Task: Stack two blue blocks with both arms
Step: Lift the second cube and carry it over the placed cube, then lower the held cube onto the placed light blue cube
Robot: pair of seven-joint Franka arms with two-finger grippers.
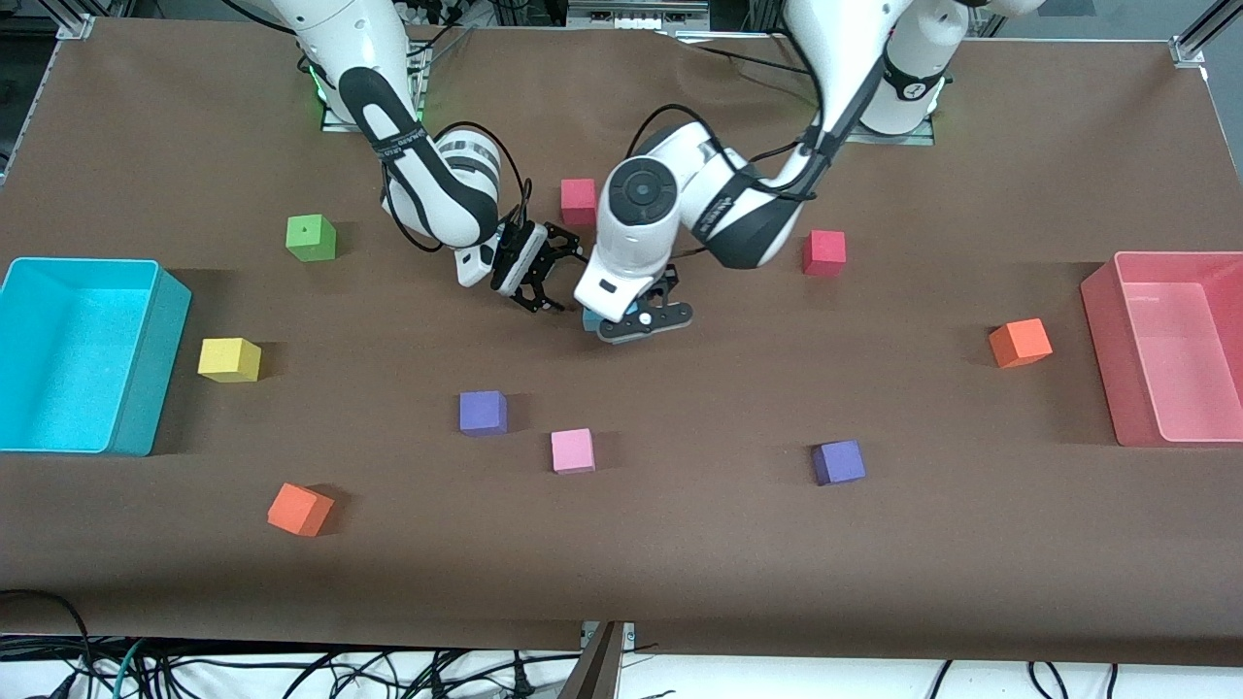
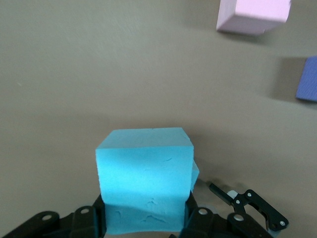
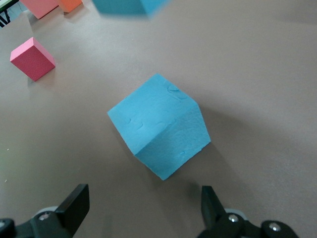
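My left gripper needs to release the sky-blue block on top of the other blue block [image 1: 602, 297], beside my open right gripper. The sky-blue block is held low over the table.
My left gripper [image 1: 646, 318] is shut on a sky-blue block [image 2: 143, 178] and holds it low over the middle of the table. In the left wrist view a sliver of the second blue block [image 2: 196, 174] shows just under and beside the held one. In the front view that second block [image 1: 589, 319] is mostly hidden by the left wrist. In the right wrist view it lies on the table [image 3: 158, 124], with the held block [image 3: 129, 5] above it. My right gripper [image 1: 544, 282] is open and empty [image 3: 143, 198], close beside the blocks toward the right arm's end.
Red cubes [image 1: 578, 201] [image 1: 823, 252] lie near the arms. Purple cubes [image 1: 483, 412] [image 1: 838, 462] and a pink cube [image 1: 572, 450] lie nearer the camera. Green [image 1: 311, 238], yellow [image 1: 229, 359] and orange [image 1: 299, 509] [image 1: 1020, 343] cubes lie about. A turquoise bin [image 1: 146, 388] and a pink bin [image 1: 1102, 330] stand at the table's ends.
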